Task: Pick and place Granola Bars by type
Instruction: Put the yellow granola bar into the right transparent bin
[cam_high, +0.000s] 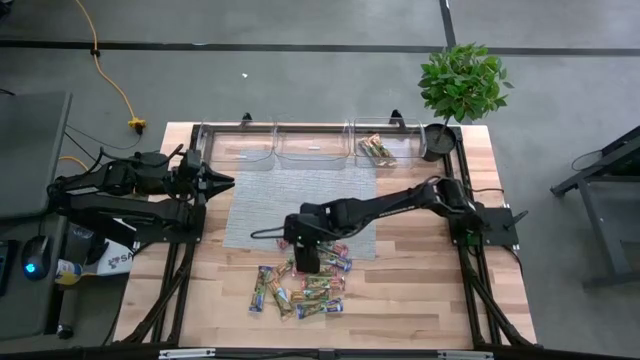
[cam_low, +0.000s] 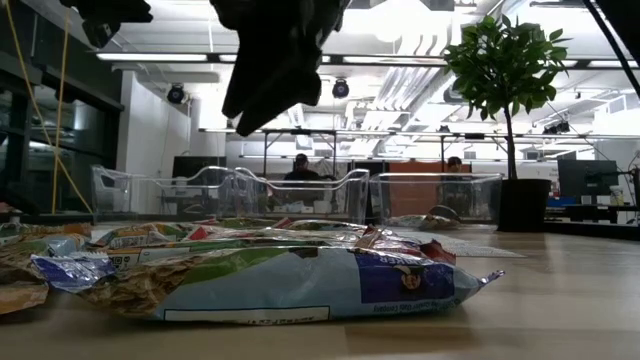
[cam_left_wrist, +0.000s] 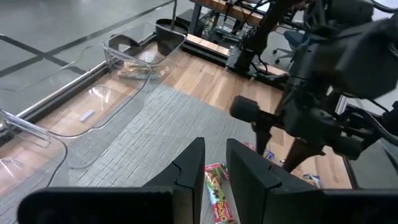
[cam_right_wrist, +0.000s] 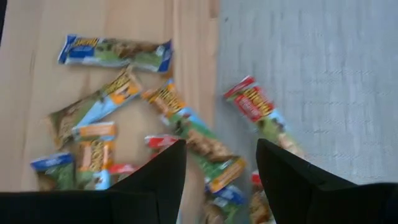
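The green-orange granola bar lies between the nearest blue bar and a red bar. Next, my right gripper needs to close on the middle of the green-orange granola bar (cam_high: 314, 295).
Several granola bars (cam_high: 300, 285) lie in a loose pile on the wood near the table's near edge, some overlapping; their wrappers are blue, red and green-orange (cam_right_wrist: 186, 124). A few more lie in the right-hand clear bin (cam_high: 378, 150). My right gripper (cam_high: 306, 256) hovers open just above the far side of the pile, fingers pointing down (cam_right_wrist: 221, 180), touching nothing. In the low view it hangs above the bars (cam_low: 262, 100). My left gripper (cam_high: 218, 180) waits by the table's left edge, its fingers a narrow gap apart (cam_left_wrist: 216, 168).
Three clear bins (cam_high: 310, 145) stand in a row along the far edge. A grey mat (cam_high: 300, 200) covers the table's middle. A potted plant (cam_high: 460, 85) stands at the far right corner. People sit in the room beyond (cam_low: 298, 170).
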